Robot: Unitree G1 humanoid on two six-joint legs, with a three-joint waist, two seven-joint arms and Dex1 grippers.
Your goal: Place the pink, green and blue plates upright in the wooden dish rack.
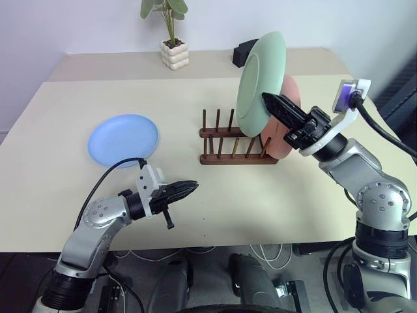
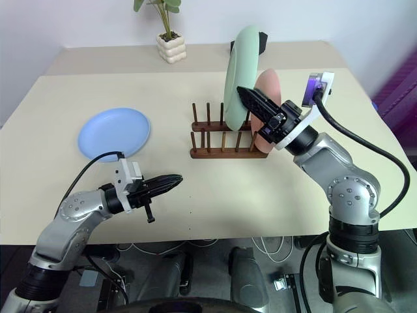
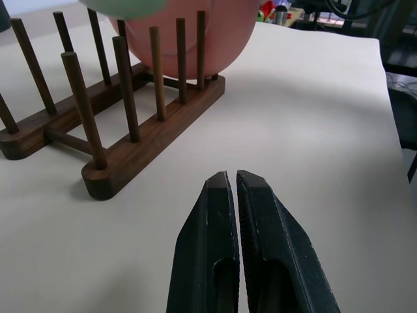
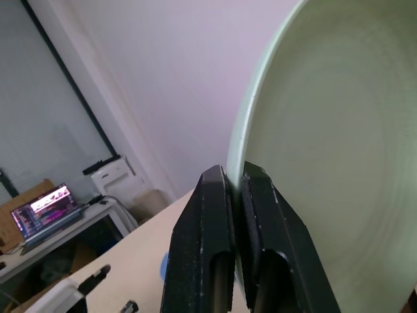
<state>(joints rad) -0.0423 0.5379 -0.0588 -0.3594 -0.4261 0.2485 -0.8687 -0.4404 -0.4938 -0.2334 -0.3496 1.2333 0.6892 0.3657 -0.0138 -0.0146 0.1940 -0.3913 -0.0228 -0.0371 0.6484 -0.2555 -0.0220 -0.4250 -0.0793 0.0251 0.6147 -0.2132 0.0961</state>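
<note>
Next, my right gripper lets go of the green plate upright between the wooden rack's pegs, next to the pink plate [image 1: 248,154].
My right gripper [image 1: 270,100] is shut on the rim of the green plate [image 1: 258,81], holding it upright in the air above the right end of the wooden dish rack [image 1: 228,145]. The pink plate [image 1: 282,130] stands upright in the rack's right end, partly hidden behind the green one. Flat on the table to the left of the rack lies the blue plate [image 1: 123,139]. My left gripper [image 1: 193,188] is shut and empty, low over the table in front of the rack. The left wrist view has the rack [image 3: 130,111] and pink plate [image 3: 189,32] ahead of the shut fingers [image 3: 208,222].
A potted plant in a white pot [image 1: 174,53] stands at the back of the table [image 1: 287,208]. A small black object [image 1: 243,53] sits behind the green plate. The rack's left and middle slots are free.
</note>
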